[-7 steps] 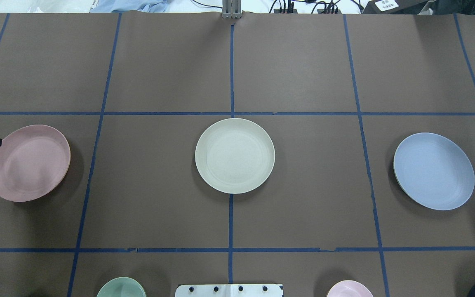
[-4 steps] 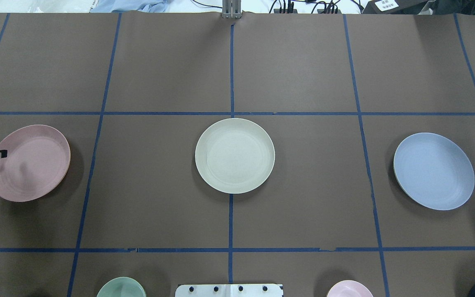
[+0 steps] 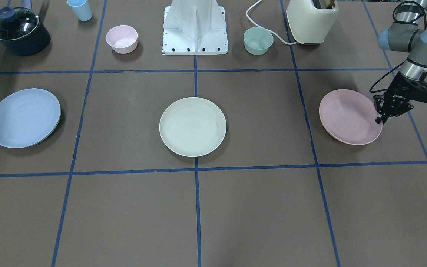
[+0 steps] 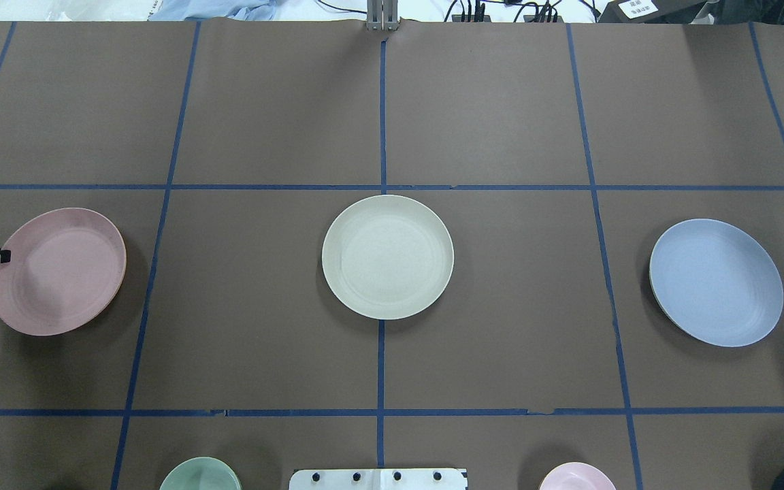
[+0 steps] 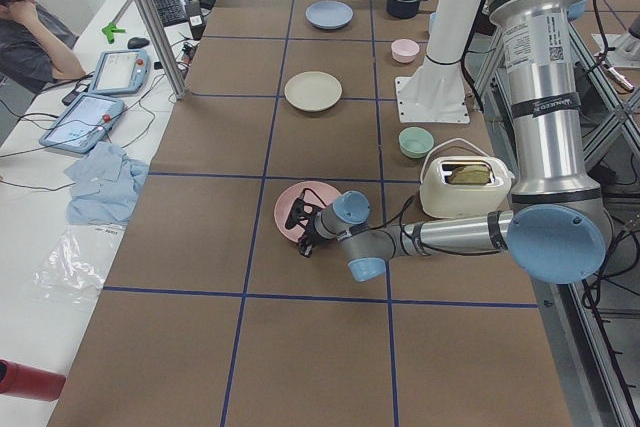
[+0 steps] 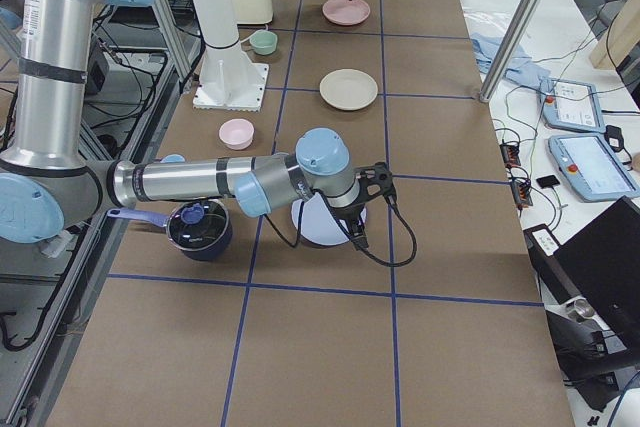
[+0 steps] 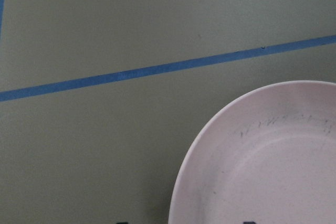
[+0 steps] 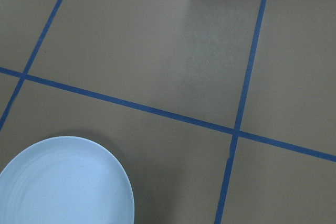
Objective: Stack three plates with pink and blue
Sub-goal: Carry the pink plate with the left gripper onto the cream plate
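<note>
The robot's left gripper needs to release the pink plate on top of the cream-green plate [image 3: 190,117] in the middle of the table.
The speckled pink plate [image 3: 348,118] lies at the table's left [image 4: 58,271]. The cream-green plate [image 4: 387,256] lies in the middle and the light blue plate [image 4: 716,282] at the right. My left gripper [image 3: 380,118] is low at the pink plate's outer rim. In the left wrist view the pink plate [image 7: 273,161] fills the lower right, and two fingertips just show, one on each side of the rim, set wide apart. My right gripper [image 6: 360,231] hovers at the blue plate's [image 6: 318,229] edge; it is fully open. The right wrist view shows the blue plate [image 8: 63,182] and no fingers.
Along the robot's side stand a dark lidded pot [image 3: 19,31], a small blue cup [image 3: 80,9], a small pink bowl [image 3: 121,38], the white robot base [image 3: 195,27], a green bowl [image 3: 258,40] and a cream toaster [image 3: 311,20].
My left gripper has come toward the near side and down onto the pink plate's outer rim. The pink plate has shifted a little toward the table's middle. The other plates have not moved.
</note>
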{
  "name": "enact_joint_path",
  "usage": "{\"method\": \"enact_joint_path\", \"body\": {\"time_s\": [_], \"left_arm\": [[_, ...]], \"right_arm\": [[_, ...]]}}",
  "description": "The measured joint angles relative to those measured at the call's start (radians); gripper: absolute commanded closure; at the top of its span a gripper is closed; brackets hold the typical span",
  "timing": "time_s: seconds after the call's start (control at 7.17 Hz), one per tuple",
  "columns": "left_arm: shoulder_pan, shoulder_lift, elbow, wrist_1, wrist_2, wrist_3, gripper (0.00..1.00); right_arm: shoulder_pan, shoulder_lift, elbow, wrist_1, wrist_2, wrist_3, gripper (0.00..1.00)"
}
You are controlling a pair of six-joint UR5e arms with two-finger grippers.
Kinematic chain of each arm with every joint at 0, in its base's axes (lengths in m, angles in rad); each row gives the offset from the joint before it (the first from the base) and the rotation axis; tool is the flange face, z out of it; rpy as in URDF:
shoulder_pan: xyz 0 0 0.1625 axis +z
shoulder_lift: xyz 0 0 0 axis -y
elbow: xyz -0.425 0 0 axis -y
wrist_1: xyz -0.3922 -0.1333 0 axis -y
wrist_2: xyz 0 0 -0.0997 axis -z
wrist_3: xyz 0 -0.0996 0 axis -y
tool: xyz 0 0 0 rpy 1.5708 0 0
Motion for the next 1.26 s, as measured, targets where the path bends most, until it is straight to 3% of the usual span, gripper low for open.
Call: {"method": "enact_joint_path", "body": {"time_s": [0.42, 0.56, 0.7, 0.98, 1.26], "left_arm": [[-0.063, -0.013, -0.157, 0.075, -0.181, 0.004, 1.00], [-0.093, -0.043, -0.250, 0.207, -0.214, 0.004, 1.00], [-0.106, -0.108, -0.372, 0.416, -0.225, -0.002, 1.00], [-0.054, -0.297, -0.484, 0.701, -0.212, -0.082, 1.00], [0.145, -0.463, -0.476, 0.831, -0.059, -0.275, 1.00]], "right_arm": [[0.000, -0.002, 0.000, 0.000, 0.003, 0.000, 0.00], [0.000, -0.002, 0.000, 0.000, 0.009, 0.000, 0.00], [0.000, -0.004, 0.000, 0.000, 0.014, 0.001, 0.00], [0.000, -0.006, 0.000, 0.000, 0.016, 0.000, 0.00], [0.000, -0.006, 0.000, 0.000, 0.016, 0.001, 0.00]]}}
